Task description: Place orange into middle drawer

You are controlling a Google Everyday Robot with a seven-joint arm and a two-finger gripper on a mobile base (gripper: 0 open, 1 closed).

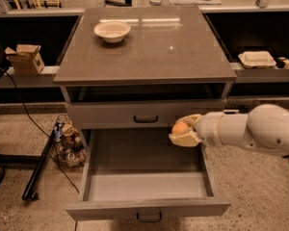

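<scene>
The robot's gripper will release the orange on the bare grey bottom of the middle drawer, in the drawer's front half (160,173) behind the drawer's handle.
The orange (179,128) is a small round fruit held between the cream fingers of my gripper (184,130). The gripper reaches in from the right on a white arm and hangs over the back right part of the open middle drawer (147,186). The drawer is pulled far out and its grey inside is bare. The orange sits just below the shut upper drawer front (145,114) with its dark bar handle.
A cream bowl (112,31) stands on the cabinet top (164,47) at the back left. A cardboard box (25,57) sits on the left shelf, a white container (256,58) on the right shelf. Cables and a bag of clutter (67,141) lie on the floor at left.
</scene>
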